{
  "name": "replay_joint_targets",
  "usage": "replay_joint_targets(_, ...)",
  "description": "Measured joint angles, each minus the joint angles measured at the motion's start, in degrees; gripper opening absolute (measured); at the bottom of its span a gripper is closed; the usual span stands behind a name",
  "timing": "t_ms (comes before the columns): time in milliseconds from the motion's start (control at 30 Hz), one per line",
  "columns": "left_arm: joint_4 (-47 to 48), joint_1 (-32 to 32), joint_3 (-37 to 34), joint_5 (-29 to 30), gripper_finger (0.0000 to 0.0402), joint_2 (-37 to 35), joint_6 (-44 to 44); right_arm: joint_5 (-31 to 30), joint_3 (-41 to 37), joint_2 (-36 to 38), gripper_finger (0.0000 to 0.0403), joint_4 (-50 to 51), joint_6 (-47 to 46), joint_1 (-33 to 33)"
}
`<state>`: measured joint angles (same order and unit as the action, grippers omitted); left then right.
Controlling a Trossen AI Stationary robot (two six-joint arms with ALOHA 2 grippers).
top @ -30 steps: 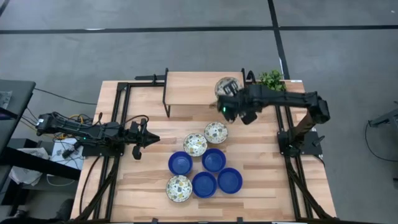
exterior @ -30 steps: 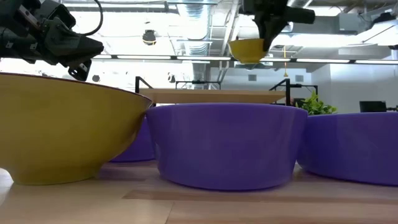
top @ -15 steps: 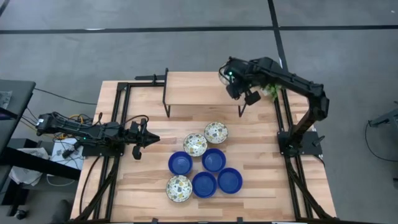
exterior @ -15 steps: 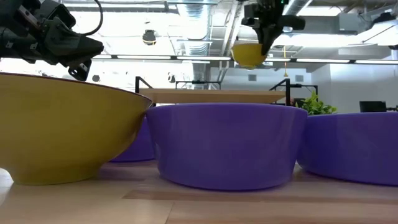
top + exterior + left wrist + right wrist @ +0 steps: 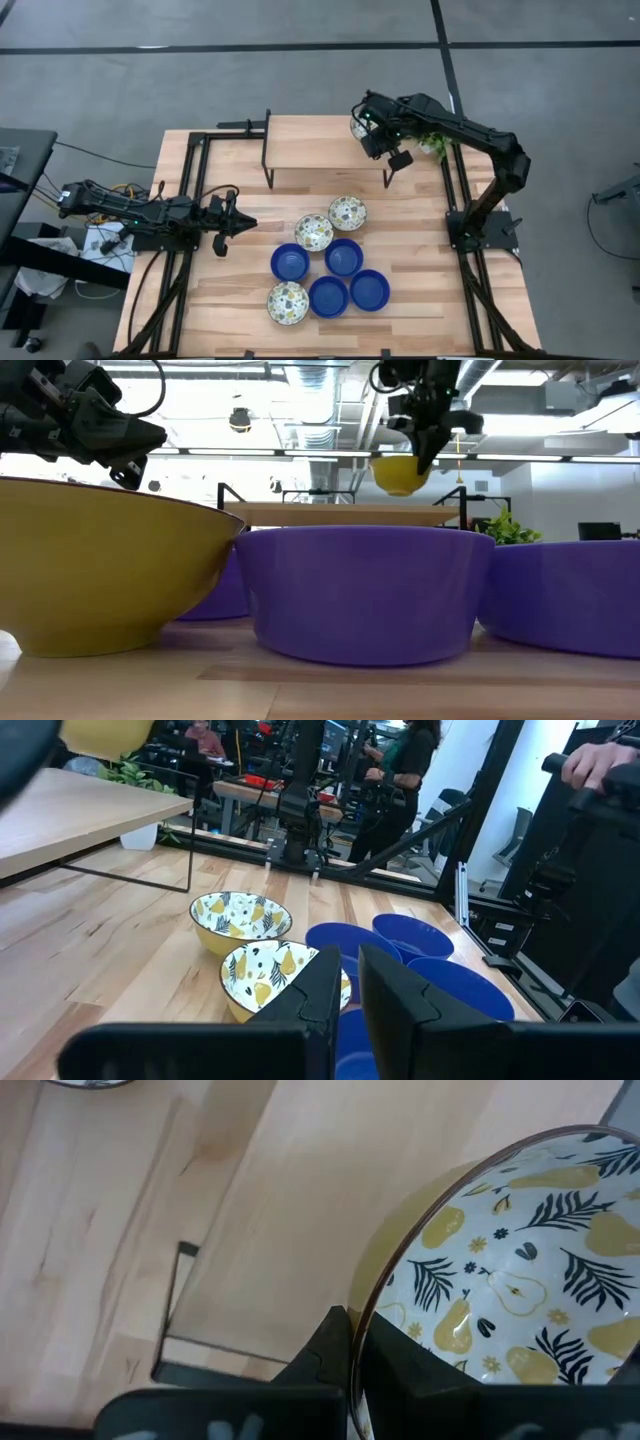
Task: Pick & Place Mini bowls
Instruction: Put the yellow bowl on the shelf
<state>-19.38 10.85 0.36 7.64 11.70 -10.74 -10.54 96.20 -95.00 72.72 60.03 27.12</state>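
Observation:
My right gripper should release the patterned mini bowl so that it rests on the shelf's end [image 5: 357, 131] [image 5: 482, 1265] nearest the green plant.
My right gripper [image 5: 367, 133] is shut on a white mini bowl with a yellow-green pattern [image 5: 357, 127], held in the air over the far right end of the raised wooden shelf [image 5: 320, 148]. In the low view the bowl [image 5: 399, 473] hangs just above the shelf top [image 5: 340, 513]. On the table stand three patterned bowls [image 5: 347, 212] [image 5: 313, 232] [image 5: 287, 302] and several blue bowls [image 5: 344, 257], each on its base. My left gripper [image 5: 246, 223] waits slightly open at the table's left, pointing at the cluster. My right gripper pinches the bowl's rim [image 5: 357, 1316], one finger inside the bowl and one on its yellow outer wall. The fingers come from above, slanting down. The bowl hangs below them, lifted clear of the shelf and tilted.
A small green plant [image 5: 437, 128] stands at the far right corner behind the shelf. The shelf rests on thin black legs [image 5: 268, 165]. Black frame rails [image 5: 195, 200] run along both table sides. People stand in the room beyond the table.
My right gripper has swung toward the table's far edge with the patterned bowl, sinking a little and rolling its wrist. The bowl has gone from over the shelf's near right edge to over its far right end, staying clear.

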Motion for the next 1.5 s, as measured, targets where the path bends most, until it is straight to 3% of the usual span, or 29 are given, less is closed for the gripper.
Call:
replay_joint_targets(400,0.0,0.0,0.0,0.0,0.0039,0.0,0.0,0.0,-1.2,-3.4,0.0001,-0.5,-0.2,-1.5)
replay_joint_targets(567,-0.1,0.0,0.0,0.0,0.0039,0.2,0.0,-5.6,-0.5,-6.1,0.0001,-0.7,-0.9,-2.0)
replay_joint_targets(900,-0.2,0.0,0.0,0.0,0.0039,0.4,0.0,-1.8,0.7,-6.6,0.0007,0.4,-1.2,-2.0)
replay_joint_targets(1500,-0.2,0.0,0.0,0.0,0.0039,0.9,0.0,-1.7,0.7,-6.6,0.0058,0.1,-7.6,-1.9)
